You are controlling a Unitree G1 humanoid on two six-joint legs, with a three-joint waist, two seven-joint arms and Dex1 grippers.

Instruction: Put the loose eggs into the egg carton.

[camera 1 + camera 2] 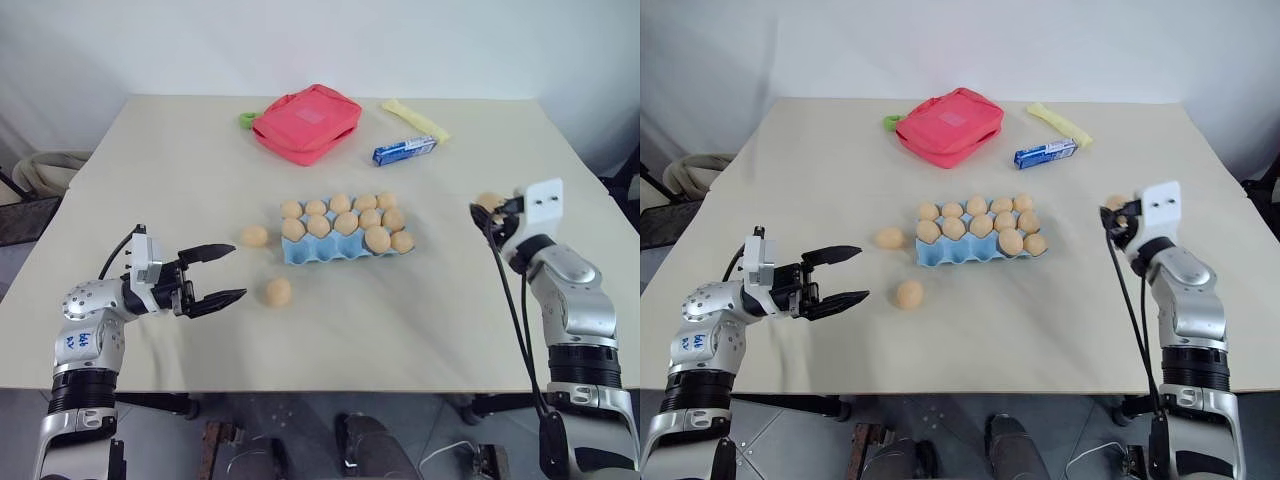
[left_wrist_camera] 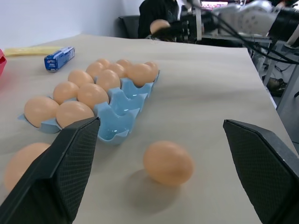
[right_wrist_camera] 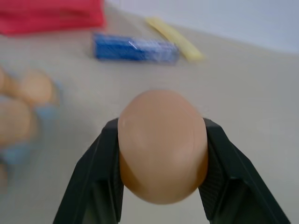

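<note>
Next, my right gripper releases its egg in the middle cup of the egg carton's near row point(image 1: 347, 242).
The light blue egg carton point(image 1: 322, 254) sits mid-table with several tan eggs in its cups; empty cups show along its near row point(image 2: 117, 122). Two loose eggs lie on the table to its left: one point(image 1: 254, 236) beside the carton's left end, one point(image 1: 278, 291) nearer the front. My left gripper point(image 1: 222, 272) is open and level, pointing at these eggs from the left, a short gap away. At the table's right side, my right gripper point(image 1: 487, 212) is raised above the surface and shut on a third egg point(image 3: 161, 144), held between both fingers.
A red pouch point(image 1: 306, 122) lies at the back centre with a small green item point(image 1: 246, 120) beside it. A blue-and-white packet point(image 1: 405, 151) and a yellow strip point(image 1: 414, 118) lie at the back right. Bare table stretches between the carton and my right gripper.
</note>
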